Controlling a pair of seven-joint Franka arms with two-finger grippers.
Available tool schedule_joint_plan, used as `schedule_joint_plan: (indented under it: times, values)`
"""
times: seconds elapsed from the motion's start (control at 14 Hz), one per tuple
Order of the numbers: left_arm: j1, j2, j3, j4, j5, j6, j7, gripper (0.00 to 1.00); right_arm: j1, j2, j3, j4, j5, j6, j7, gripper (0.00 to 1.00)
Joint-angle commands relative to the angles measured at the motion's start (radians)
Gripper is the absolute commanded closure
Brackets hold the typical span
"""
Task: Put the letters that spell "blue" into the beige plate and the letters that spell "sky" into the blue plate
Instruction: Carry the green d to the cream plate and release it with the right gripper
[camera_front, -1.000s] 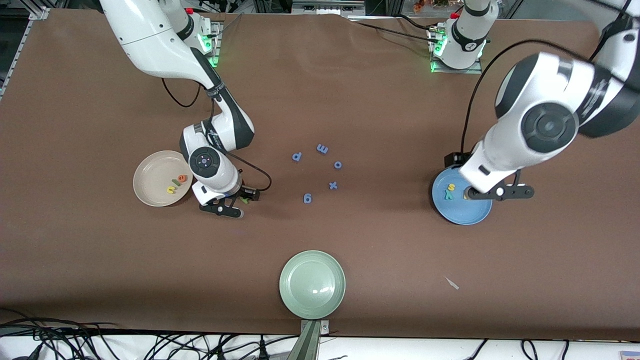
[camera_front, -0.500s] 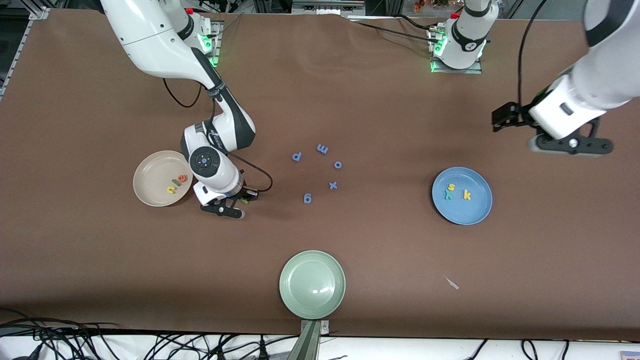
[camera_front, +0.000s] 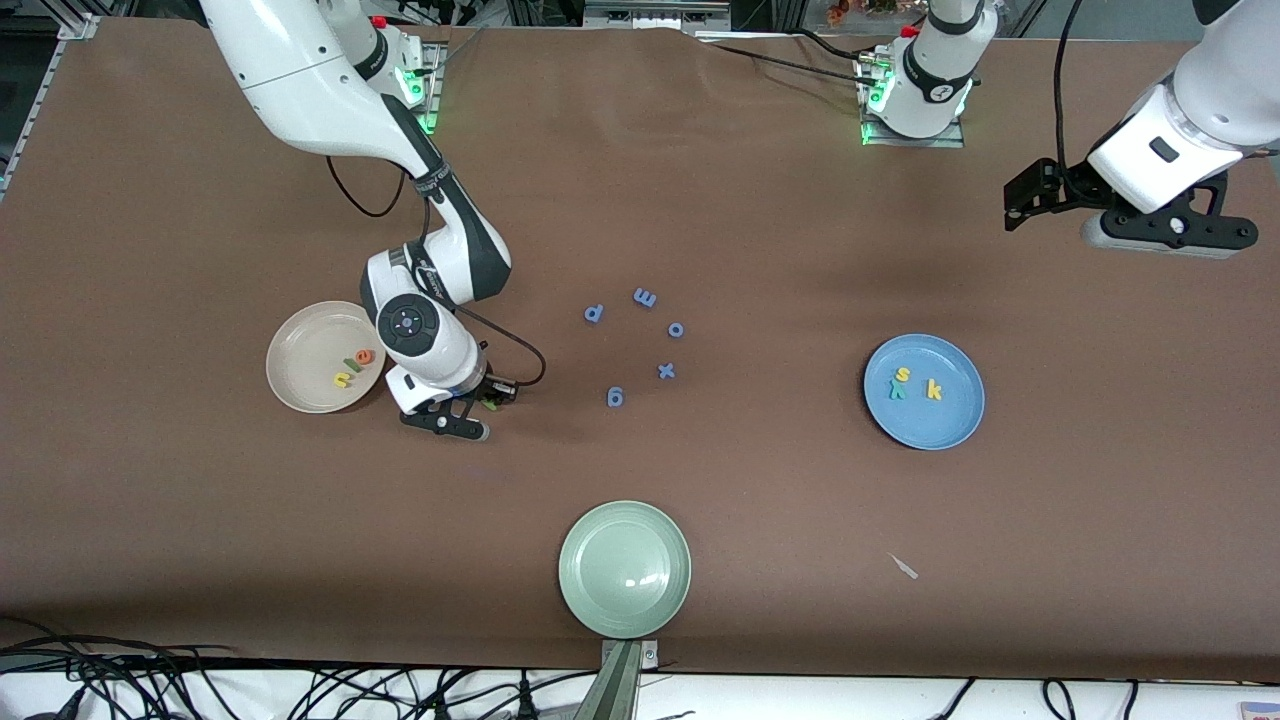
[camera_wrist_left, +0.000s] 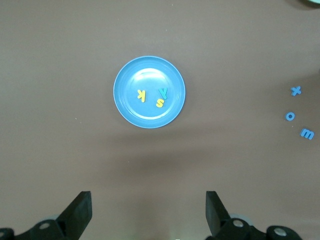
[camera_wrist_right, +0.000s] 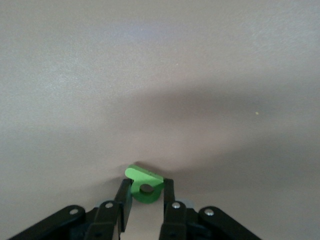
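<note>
I need to use my right gripper to set the green b, now tilted beside the beige plate, down in the beige plate (camera_front: 349, 353), next to the green l and opposite the yellow u.
My right gripper (camera_front: 487, 401) is down at the table beside the beige plate (camera_front: 300, 340) and shut on the green b (camera_wrist_right: 142, 175), which stands tilted between its fingers (camera_wrist_right: 146, 190). In the beige plate lie the yellow u (camera_front: 342, 379), the green l (camera_front: 352, 364) and the orange e (camera_front: 365, 356). The blue plate (camera_front: 950, 420) holds the yellow s (camera_front: 902, 375), the teal y (camera_front: 897, 391) and the yellow k (camera_front: 934, 390). My left gripper (camera_front: 1165, 232) hangs open and empty over bare table at the left arm's end. Its wrist view takes in the blue plate (camera_wrist_left: 130, 80) with its three letters.
Several blue-purple letters (camera_front: 645, 298) lie scattered mid-table between the two plates. A pale green plate (camera_front: 625, 570) sits near the table's front edge. A small white scrap (camera_front: 905, 567) lies nearer the front camera than the blue plate.
My left arm has risen off the blue plate and swung toward its end of the table, leaving the k in the plate. My right gripper has closed on the green b.
</note>
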Motion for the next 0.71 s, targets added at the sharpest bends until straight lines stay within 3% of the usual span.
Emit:
schedule_joint_plan:
  times: [0.0, 0.21, 0.64]
  values:
    - [0.004, -0.009, 0.011, -0.014, -0.009, 0.003, 0.029, 0.0, -0.017, -0.022, -0.009, 0.039, 0.013, -0.111, -0.112, 0.83]
    - [0.006, 0.019, 0.011, 0.023, -0.007, -0.017, 0.028, 0.0, -0.02, -0.078, -0.07, 0.019, 0.012, -0.23, -0.265, 0.84]
    - [0.006, 0.024, 0.011, 0.024, -0.007, -0.017, 0.028, 0.0, -0.02, -0.26, -0.233, -0.202, 0.013, -0.243, -0.572, 0.84]
